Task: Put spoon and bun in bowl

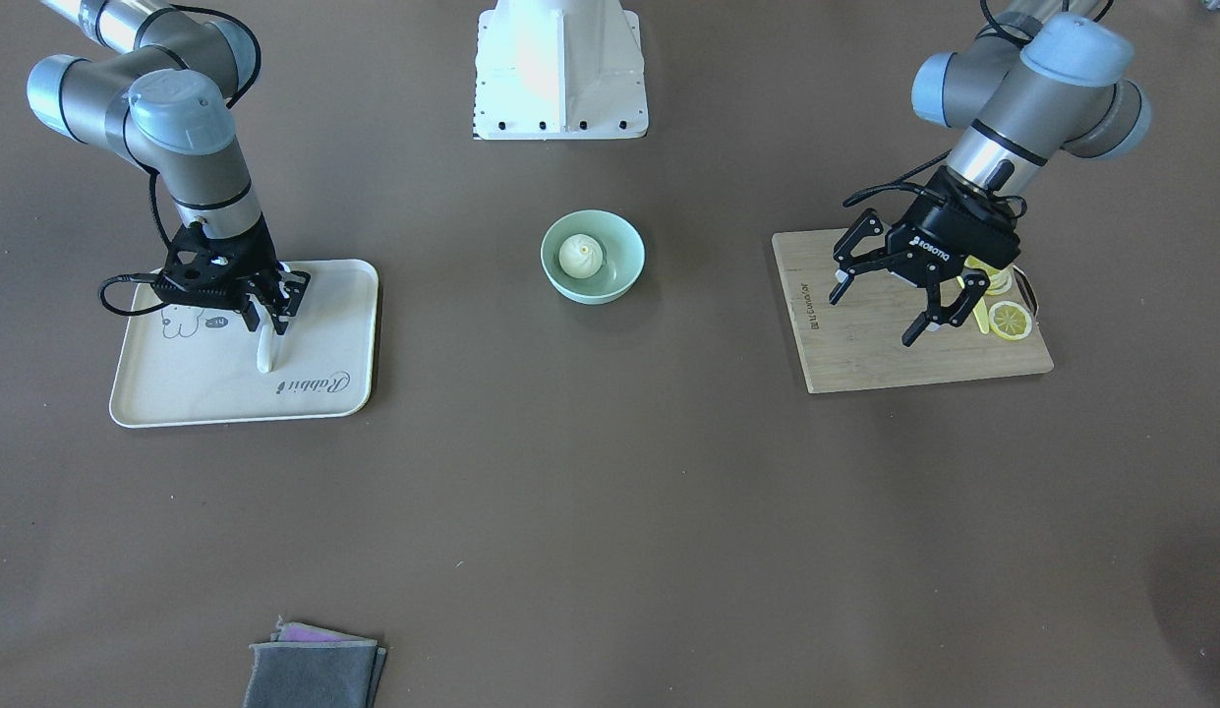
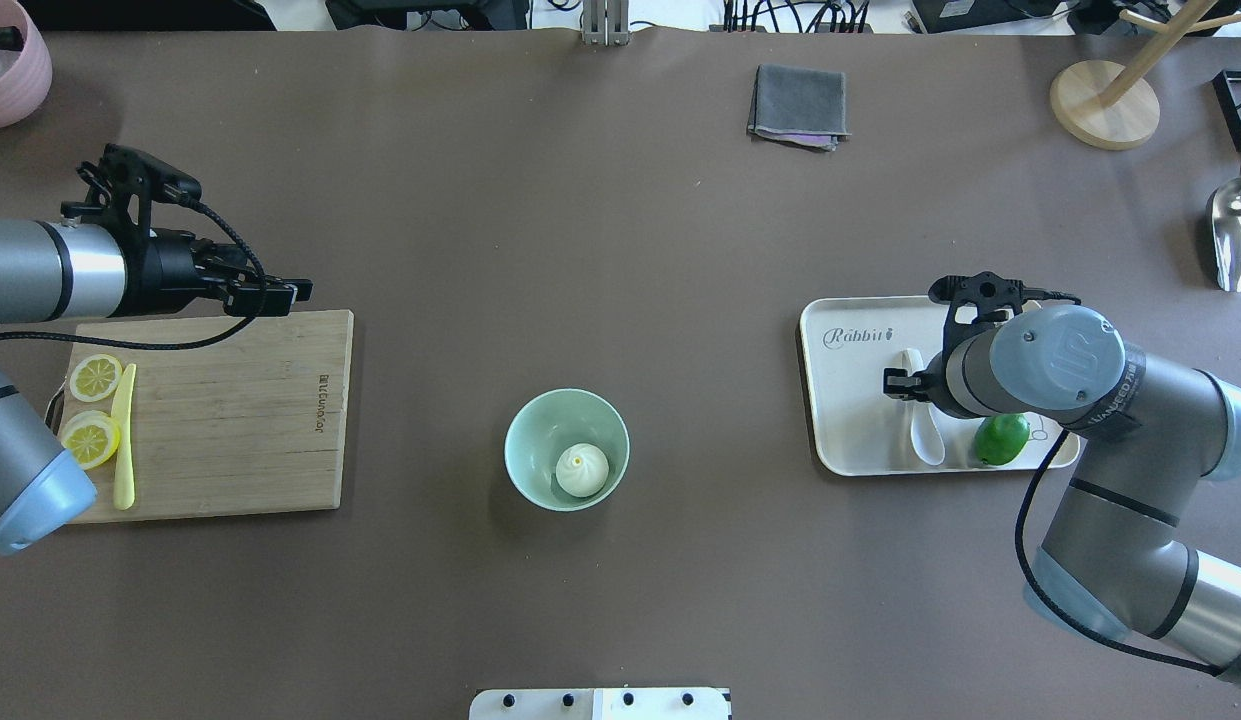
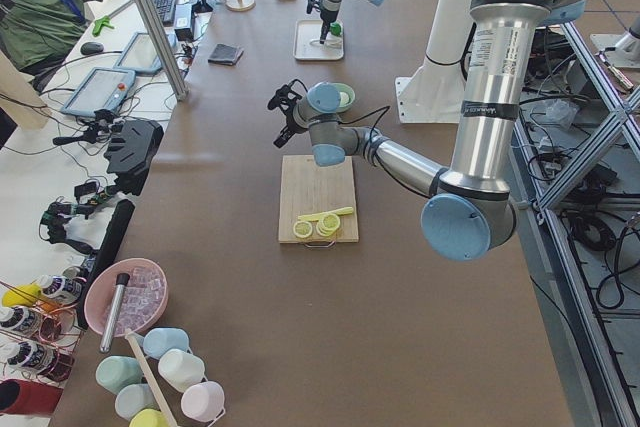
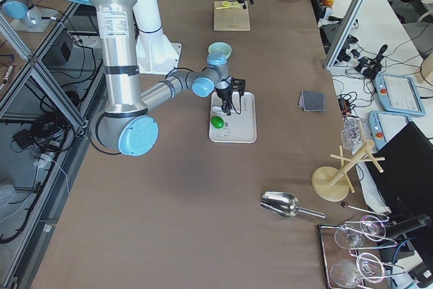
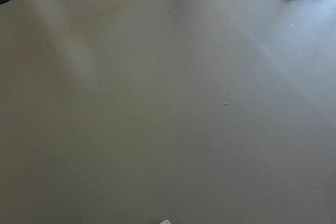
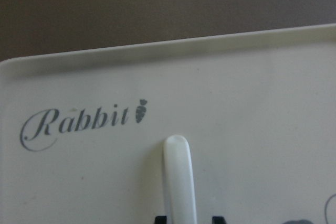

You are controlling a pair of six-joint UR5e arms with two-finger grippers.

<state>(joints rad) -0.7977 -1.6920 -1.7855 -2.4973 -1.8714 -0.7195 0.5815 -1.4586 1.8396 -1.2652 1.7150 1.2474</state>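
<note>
Next, my right gripper releases the spoon in the bowl (image 1: pixel 583 284), between the bun and the bowl's rim that faces the cloth.
The white spoon (image 1: pixel 266 349) lies on the white tray (image 1: pixel 324 393), and it also shows in the overhead view (image 2: pixel 925 435). My right gripper (image 1: pixel 271 320) is down over its handle. In the right wrist view the fingertips (image 6: pixel 161 217) stand on either side of the handle (image 6: pixel 178 177), with a gap on one side, as the gripper closes on it. The white bun (image 2: pixel 582 470) sits inside the mint-green bowl (image 2: pixel 525 440) at the table's middle. My left gripper (image 1: pixel 873 317) is open and empty, hovering above the wooden cutting board (image 1: pixel 885 354).
A green lime (image 2: pixel 1002 438) lies on the tray beside the spoon's scoop. Lemon slices (image 2: pixel 95 376) and a yellow knife (image 2: pixel 126 440) lie on the board. A folded grey cloth (image 2: pixel 798 105) lies at the near side. The robot base (image 1: pixel 560 69) stands behind the bowl.
</note>
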